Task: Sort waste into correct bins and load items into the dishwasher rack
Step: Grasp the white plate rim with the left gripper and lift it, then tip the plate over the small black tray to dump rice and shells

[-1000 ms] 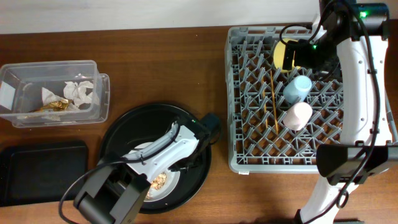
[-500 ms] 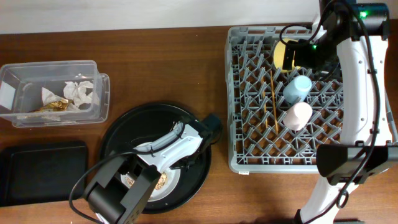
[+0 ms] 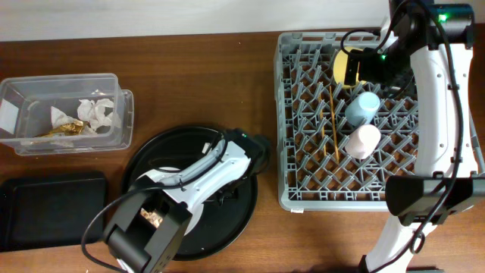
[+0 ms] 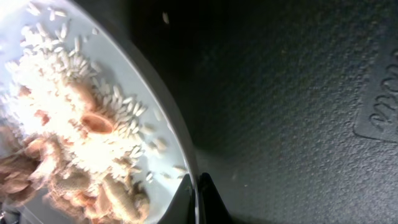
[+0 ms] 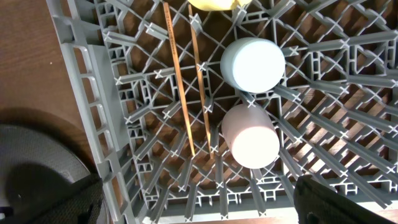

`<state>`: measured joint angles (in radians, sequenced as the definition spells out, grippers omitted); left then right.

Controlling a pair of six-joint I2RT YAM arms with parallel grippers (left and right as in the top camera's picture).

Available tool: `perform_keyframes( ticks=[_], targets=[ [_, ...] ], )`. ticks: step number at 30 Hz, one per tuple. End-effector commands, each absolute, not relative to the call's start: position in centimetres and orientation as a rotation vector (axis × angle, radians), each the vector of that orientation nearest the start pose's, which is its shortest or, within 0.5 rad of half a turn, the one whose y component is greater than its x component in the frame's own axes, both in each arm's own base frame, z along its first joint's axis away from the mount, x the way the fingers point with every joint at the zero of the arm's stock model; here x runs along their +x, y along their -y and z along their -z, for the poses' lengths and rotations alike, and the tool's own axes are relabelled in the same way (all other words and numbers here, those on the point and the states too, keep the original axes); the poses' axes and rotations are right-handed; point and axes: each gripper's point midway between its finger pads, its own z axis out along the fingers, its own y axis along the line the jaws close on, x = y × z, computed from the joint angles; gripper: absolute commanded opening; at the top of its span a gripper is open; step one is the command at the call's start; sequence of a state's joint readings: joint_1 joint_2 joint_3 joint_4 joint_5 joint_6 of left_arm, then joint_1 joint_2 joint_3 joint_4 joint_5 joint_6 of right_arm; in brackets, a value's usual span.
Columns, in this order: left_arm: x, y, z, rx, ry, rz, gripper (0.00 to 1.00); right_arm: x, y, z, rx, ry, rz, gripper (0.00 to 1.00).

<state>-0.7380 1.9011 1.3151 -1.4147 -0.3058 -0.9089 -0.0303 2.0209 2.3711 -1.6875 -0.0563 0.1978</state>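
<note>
Next, my left gripper releases the grey-white plate on the round black tray's side point(image 3: 214, 184) nearest the dishwasher rack.
In the left wrist view my left gripper point(image 4: 198, 198) is shut on the rim of the grey-white plate point(image 4: 155, 118), which carries rice and brownish food scraps point(image 4: 68, 118). In the overhead view my left arm point(image 3: 204, 171) hides part of the plate. My right gripper point(image 5: 199, 208) is open and empty above the dishwasher rack point(image 3: 303, 193). The rack holds the yellow bowl point(image 3: 342, 67), light blue cup point(image 3: 362, 108), pink cup point(image 3: 362, 141) and chopsticks point(image 3: 333, 125). The clear tub point(image 3: 121, 114) holds white napkins point(image 3: 97, 112) and the gold wrapper point(image 3: 64, 130).
The plate is over a large round black tray point(image 3: 235, 227) at the front centre. The flat black rectangular tray point(image 3: 53, 208) lies at the front left, below the clear tub. The right wrist view shows the cups point(image 5: 252, 64) and the rack's left wall point(image 5: 93, 93).
The plate and its scraps, seen from overhead in the round tray earlier, still show there in part. My left arm has shifted slightly right and up over them. The right arm has not moved.
</note>
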Motion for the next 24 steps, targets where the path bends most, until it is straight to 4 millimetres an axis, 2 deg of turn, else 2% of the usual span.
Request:
perform_keyframes(
  ticks=[1, 3, 6, 9, 13, 15, 18, 19, 20, 24],
  targets=[
    [23.5, 11.0, -8.3, -0.189, -3.020, -0.903, 0.01, 40.1, 0.5, -25.1, 0.318, -2.898, -0.100, 0.98],
    [24.9, 9.2, -9.8, -0.242, -3.017, -0.928, 0.01, 40.1, 0.5, -25.1, 0.318, -2.898, -0.100, 0.98],
    [27.1, 7.0, -11.1, -0.288, -3.058, -0.860, 0.01, 40.1, 0.5, -25.1, 0.318, -2.898, -0.100, 0.98],
    [29.2, 4.1, -13.1, -0.484, -3.053, -0.783, 0.01, 40.1, 0.5, -25.1, 0.318, -2.898, -0.100, 0.98],
    [32.1, 1.4, -14.8, -0.590, -3.112, -0.455, 0.01, 40.1, 0.5, -25.1, 0.318, -2.898, -0.100, 0.98],
    [32.6, 0.2, -15.2, -0.652, -3.122, -0.342, 0.01, 40.1, 0.5, -25.1, 0.318, -2.898, -0.100, 0.98],
    [33.7, -2.0, -15.1, -0.738, -3.124, -0.045, 0.01, 40.1, 0.5, -25.1, 0.318, -2.898, -0.101, 0.98],
    [33.8, -3.2, -15.1, -0.812, -3.105, 0.009, 0.01, 40.1, 0.5, -25.1, 0.318, -2.898, -0.100, 0.98],
    [33.6, -5.2, -15.1, -0.929, -3.071, 0.070, 0.01, 40.1, 0.5, -25.1, 0.318, -2.898, -0.100, 0.98],
    [33.7, -9.8, -15.2, -1.086, -2.960, 0.246, 0.01, 40.1, 0.5, -25.1, 0.318, -2.898, -0.100, 0.98]
  ],
)
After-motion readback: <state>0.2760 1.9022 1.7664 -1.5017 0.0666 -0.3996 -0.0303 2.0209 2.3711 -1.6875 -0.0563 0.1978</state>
